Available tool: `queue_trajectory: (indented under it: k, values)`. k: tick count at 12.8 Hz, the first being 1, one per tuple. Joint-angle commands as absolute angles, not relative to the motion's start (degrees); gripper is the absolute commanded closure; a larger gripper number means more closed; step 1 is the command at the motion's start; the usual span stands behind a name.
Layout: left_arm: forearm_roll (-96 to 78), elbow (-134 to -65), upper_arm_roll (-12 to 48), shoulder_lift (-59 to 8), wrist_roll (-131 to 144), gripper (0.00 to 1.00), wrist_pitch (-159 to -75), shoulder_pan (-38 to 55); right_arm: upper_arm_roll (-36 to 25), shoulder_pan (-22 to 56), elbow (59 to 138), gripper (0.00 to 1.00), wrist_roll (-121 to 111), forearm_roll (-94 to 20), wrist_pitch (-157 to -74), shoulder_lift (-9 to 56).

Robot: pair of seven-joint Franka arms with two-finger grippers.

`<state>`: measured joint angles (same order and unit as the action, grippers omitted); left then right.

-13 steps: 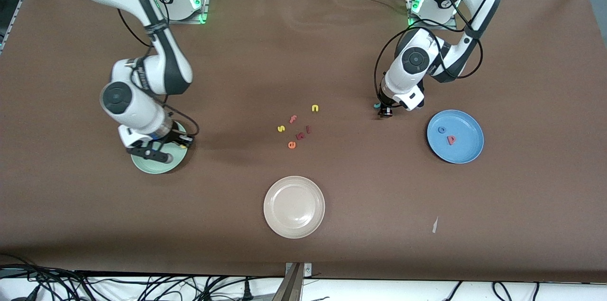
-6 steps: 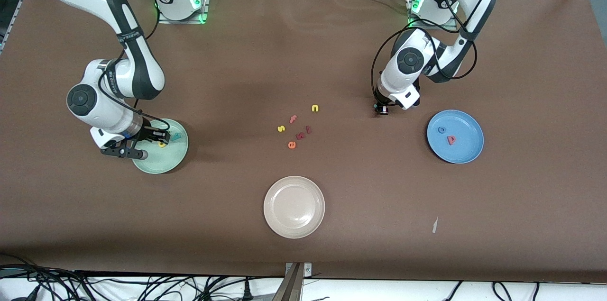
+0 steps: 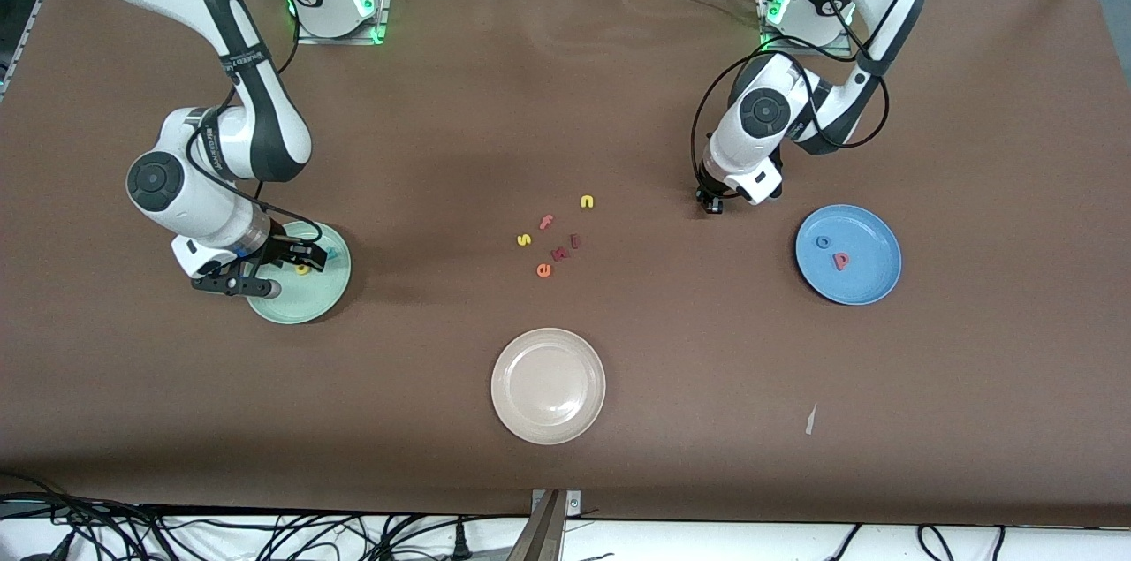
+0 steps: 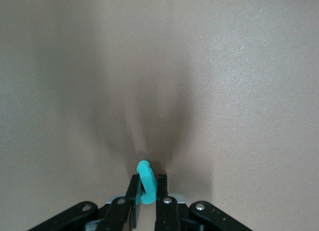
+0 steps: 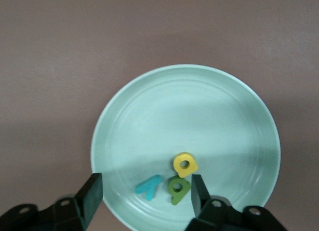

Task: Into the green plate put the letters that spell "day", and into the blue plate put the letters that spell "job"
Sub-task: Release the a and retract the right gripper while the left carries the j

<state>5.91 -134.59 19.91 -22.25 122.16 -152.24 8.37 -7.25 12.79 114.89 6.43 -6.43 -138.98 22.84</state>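
I should let go of the teal j in the blue plate [image 3: 847,236] with my left gripper, beside the blue o and near the pink-red b.
My left gripper [image 3: 712,206] is down at the table between the loose letters and the blue plate [image 3: 875,278]. It is shut on the teal j [image 4: 147,183], which stands upright between its fingers. A blue o [image 3: 823,241] and a pink-red b [image 3: 840,260] lie in the blue plate. My right gripper [image 5: 145,193] hangs open over the green plate [image 5: 199,111] with nothing between its fingers. The yellow d [image 5: 185,164], green a [image 5: 178,188] and teal y [image 5: 149,186] lie together in that plate [image 3: 305,303].
Loose letters lie mid-table: yellow n [image 3: 587,201], pink f [image 3: 546,222], yellow s [image 3: 524,239], two dark red letters [image 3: 566,246] and an orange e [image 3: 543,270]. A beige plate [image 3: 548,420] sits nearer the camera. A small pale scrap [image 3: 810,420] lies near the front edge.
The left gripper has shut on the teal j. The right gripper has opened over the green plate, its arm has swung toward its own end of the table, and the teal y now shows in the plate.
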Motion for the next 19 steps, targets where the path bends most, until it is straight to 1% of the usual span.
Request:
queue_trajectory:
  k: [1,3,5,6,9,10,12,13,14,16,19]
  values:
    - [6.42,-134.74,19.69,-22.68,122.7,0.99,-152.49,8.88,-5.98,12.39,111.38,0.15,6.68,-6.68,-130.12,19.18]
    - [6.42,-134.74,19.6,-21.89,122.61,1.0,-152.49,8.27,-5.1,12.39,108.47,0.14,7.12,-6.07,-120.72,14.79]
    - [6.42,-134.74,19.6,-19.79,121.91,1.0,-152.14,6.78,-4.92,12.39,107.41,0.14,7.03,-3.53,-115.6,10.83]
    - [6.42,-134.65,19.51,-18.47,121.47,1.0,-152.14,5.64,-4.75,12.31,105.58,0.09,6.94,-2.73,-112.1,9.77]
    - [6.42,-134.39,18.72,-14.69,117.52,0.99,-152.05,2.47,-4.75,12.3,99.86,0.06,6.33,-1.5,-102.77,7.74]
    - [6.42,-134.12,18.63,-14.24,114.9,0.99,-151.96,1.42,-4.66,12.3,99.67,0.01,6.15,-0.1,-101.53,6.26]
    - [6.42,-133.42,18.2,-13.8,110.67,0.99,-151.27,-0.96,-4.31,11.96,98.71,0.01,5.54,0.88,-98.8,3.88]
    - [6.42,-133.24,16.98,-13.36,107.26,0.99,-150.56,-2.27,-4.31,11.52,97.4,0.01,5.02,0.88,-96.79,3.26]
    - [6.42,-133.24,15.48,-13.27,103.14,0.99,-149.86,-3.33,-3.0,9.34,95.56,0.0,3.53,0.88,-94.77,3.17]
    - [6.42,-133.24,14.68,-13.71,96.1,0.99,-149.68,-7.18,3.57,1.79,92.73,0.0,0.36,0.53,-92.2,3.43]
    - [6.5,-133.42,14.06,-14.33,89.67,0.99,-149.59,-10.8,3.87,1.67,92.72,0.0,0.35,0.53,-92.2,3.34]
